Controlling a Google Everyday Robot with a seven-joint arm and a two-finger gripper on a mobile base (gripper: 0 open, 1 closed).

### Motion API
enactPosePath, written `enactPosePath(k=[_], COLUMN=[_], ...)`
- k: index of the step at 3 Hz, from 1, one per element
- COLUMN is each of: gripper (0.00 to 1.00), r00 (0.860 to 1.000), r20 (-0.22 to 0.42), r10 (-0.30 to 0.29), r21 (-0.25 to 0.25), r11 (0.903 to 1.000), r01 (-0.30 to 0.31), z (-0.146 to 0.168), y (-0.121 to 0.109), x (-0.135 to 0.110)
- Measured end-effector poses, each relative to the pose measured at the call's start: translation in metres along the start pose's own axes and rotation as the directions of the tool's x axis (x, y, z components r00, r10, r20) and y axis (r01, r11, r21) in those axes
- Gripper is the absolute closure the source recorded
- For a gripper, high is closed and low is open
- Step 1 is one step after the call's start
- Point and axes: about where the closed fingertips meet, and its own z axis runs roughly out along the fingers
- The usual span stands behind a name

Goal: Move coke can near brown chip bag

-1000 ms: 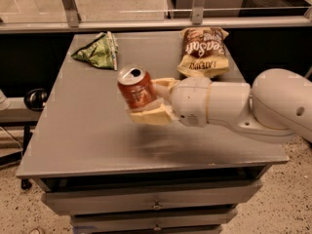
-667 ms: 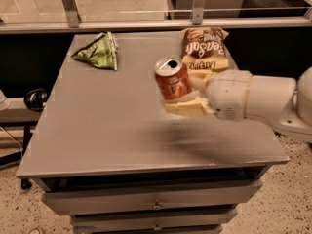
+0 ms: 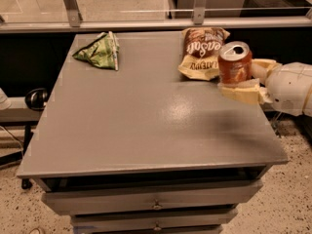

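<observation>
My gripper should set the coke can down between the brown chip bag and the table's side edge [image 3: 236,81].
The coke can [image 3: 235,63] is an orange-red can with a silver top, held upright in my gripper [image 3: 242,79]. The pale fingers [image 3: 243,91] are closed around its lower part. The can hangs just above the table's right side, right beside the brown chip bag [image 3: 202,52]. The bag lies flat at the table's back right, dark brown on top with white lettering and pale yellow below. The can overlaps the bag's right edge in this view. My white arm [image 3: 292,87] reaches in from the right.
A green triangular bag [image 3: 100,51] lies at the back left of the grey table [image 3: 136,126]. Drawers sit under the table's front edge. A glass railing runs behind the table. A dark wheel [image 3: 36,99] is on the floor at the left.
My gripper has carried the coke can from the table's middle to the right and back, ending beside the brown chip bag. The arm has drawn back toward the right edge.
</observation>
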Motion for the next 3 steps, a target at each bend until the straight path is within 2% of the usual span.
enactPosePath(k=[1,2,3], gripper=[1.0,1.0,1.0], r00=[0.999,0.998,0.995], r20=[0.015,0.03,0.029], r10=[0.031,0.062,0.096], r21=[0.086,0.157,0.195], r11=[0.9957,0.9854,0.9758], r01=[-0.032,-0.066,-0.1], z=[-0.005,-0.001,0.008], y=[-0.03,-0.06,-0.075], x=[0.031,0.059,0.079])
